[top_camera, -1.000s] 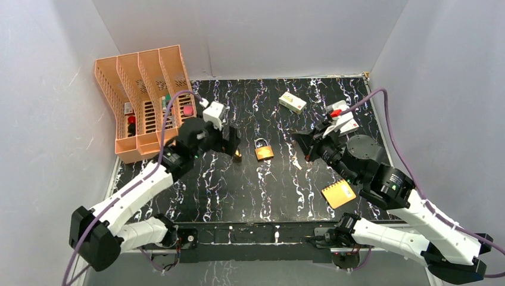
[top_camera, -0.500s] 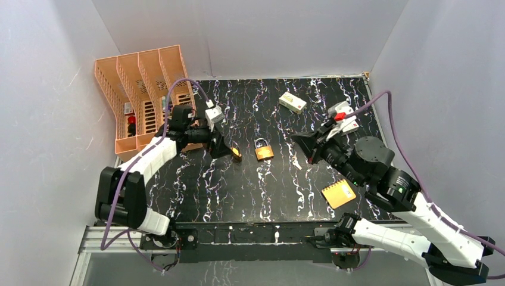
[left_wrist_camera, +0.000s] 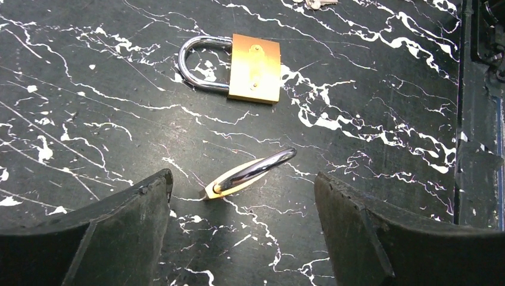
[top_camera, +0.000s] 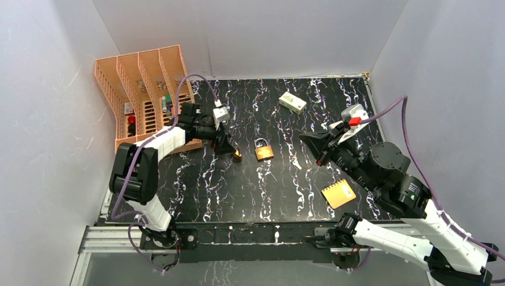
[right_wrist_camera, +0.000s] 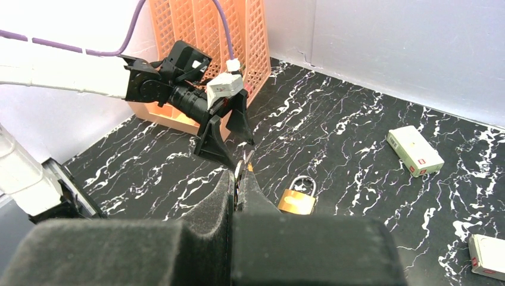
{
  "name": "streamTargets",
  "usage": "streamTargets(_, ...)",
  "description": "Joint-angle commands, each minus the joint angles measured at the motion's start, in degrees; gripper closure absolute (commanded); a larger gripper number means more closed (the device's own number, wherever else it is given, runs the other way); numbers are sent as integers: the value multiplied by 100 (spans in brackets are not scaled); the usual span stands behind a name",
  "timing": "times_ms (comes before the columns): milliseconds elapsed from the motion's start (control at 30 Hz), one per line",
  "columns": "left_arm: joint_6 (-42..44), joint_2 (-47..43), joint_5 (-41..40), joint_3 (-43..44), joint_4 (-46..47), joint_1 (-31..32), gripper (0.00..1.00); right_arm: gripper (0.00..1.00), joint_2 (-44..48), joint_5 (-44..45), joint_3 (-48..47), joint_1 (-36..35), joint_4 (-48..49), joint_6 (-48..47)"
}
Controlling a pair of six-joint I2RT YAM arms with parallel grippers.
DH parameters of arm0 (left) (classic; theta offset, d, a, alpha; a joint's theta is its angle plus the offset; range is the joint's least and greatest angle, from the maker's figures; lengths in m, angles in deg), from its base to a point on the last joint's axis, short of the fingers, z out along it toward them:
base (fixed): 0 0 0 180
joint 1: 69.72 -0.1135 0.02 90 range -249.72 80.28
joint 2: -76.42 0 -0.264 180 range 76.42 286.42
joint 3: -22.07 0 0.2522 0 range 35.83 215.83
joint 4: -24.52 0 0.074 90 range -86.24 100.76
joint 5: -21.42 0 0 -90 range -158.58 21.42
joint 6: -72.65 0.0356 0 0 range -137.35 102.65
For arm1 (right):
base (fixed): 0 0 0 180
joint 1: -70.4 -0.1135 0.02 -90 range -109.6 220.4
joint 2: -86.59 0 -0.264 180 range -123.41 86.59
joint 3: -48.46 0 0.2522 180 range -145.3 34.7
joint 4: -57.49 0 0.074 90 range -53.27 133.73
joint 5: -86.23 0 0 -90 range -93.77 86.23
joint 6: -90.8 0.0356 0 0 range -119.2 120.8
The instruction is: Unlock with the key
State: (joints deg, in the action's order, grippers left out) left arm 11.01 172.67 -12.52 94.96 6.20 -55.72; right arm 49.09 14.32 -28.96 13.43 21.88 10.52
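The standing brass padlock slants between the left gripper's fingers, so the robot should first squeeze it straight with them, then open them and grip its flat sides point(left_wrist_camera: 244, 183).
A small brass padlock point(left_wrist_camera: 247, 174) stands tilted on its edge on the black marbled table point(top_camera: 280, 185); it also shows from above point(top_camera: 237, 156). My left gripper point(left_wrist_camera: 241, 193) is open low over the table, one finger on each side just short of this padlock. A second brass padlock point(left_wrist_camera: 255, 67) lies flat beyond it point(top_camera: 264, 151). My right gripper point(right_wrist_camera: 239, 176) hovers to the right point(top_camera: 311, 145), shut on the key point(right_wrist_camera: 239, 168), whose silver ring pokes out between the fingertips.
An orange file rack point(top_camera: 146, 95) stands at the back left, right behind the left arm. A white box point(top_camera: 292, 102) lies at the back, an orange notepad point(top_camera: 338, 193) near the right arm. Grey walls close three sides.
The left arm has stretched out and lowered, its gripper staying at the tilted padlock and narrowing a little. The right gripper has drawn back to the right, still shut. Both padlocks are unmoved.
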Motion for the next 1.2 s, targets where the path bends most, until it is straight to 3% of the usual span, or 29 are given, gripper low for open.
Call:
streamTargets(0,303,161,515,237,152,-31,17,100,5,145,-79,11,409,-202)
streamTargets(400,-106,263,365,-247,1143,248,37,100,-71,196,-19,13,559,-211)
streamTargets(633,-535,-130,80,-829,1880,330,50,100,-56,198,10,12,576,-182)
streamTargets(933,-801,-590,-242,-1213,2173,405,71,100,-40,136,73,12,629,-120)
streamTargets(1100,-806,-707,-402,-1362,2182,476,72,100,-6,116,97,11,620,-86)
streamTargets(1167,-781,-740,-505,-1451,2227,501,60,100,12,116,117,10,628,-65)
